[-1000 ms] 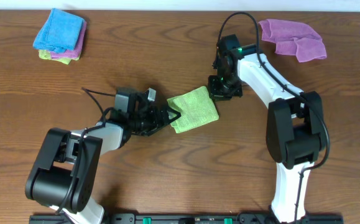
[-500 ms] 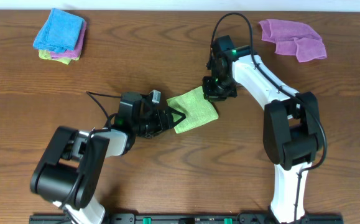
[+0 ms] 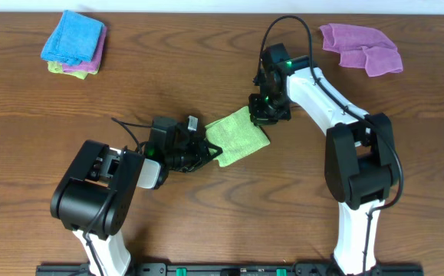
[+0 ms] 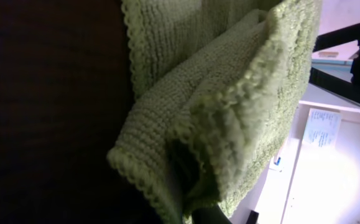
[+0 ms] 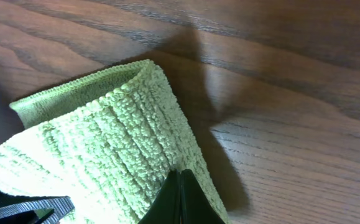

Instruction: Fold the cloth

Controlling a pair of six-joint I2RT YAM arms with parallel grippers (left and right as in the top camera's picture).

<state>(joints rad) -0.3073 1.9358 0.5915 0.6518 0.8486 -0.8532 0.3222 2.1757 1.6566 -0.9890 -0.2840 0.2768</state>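
Note:
The robot's left gripper needs to release the lime-green cloth on top of the blue cloth (image 3: 78,26) that sits at the top of the back stack.
The lime-green cloth (image 3: 241,132) lies folded and tilted on the wooden table (image 3: 206,69), mid-frame in the overhead view. My left gripper (image 3: 212,149) is at its lower-left edge, shut on a pinch of the cloth. In the left wrist view the layered cloth (image 4: 229,93) fills the middle of the frame, with dark table to its left, and its hem runs down into the left gripper (image 4: 189,210). My right gripper (image 3: 266,116) is shut at the cloth's upper-right corner. The right wrist view shows the right gripper (image 5: 181,180) with its tips together, resting on top of the cloth (image 5: 105,149) with nothing between them.
A stack of blue, purple and green cloths (image 3: 74,42) sits at the far left back. A crumpled purple cloth (image 3: 362,47) lies at the back right. Both arms reach in from the front edge.
The left gripper slid right onto the cloth's lower-left edge and closed on it. The right gripper shifted slightly left, then held still.

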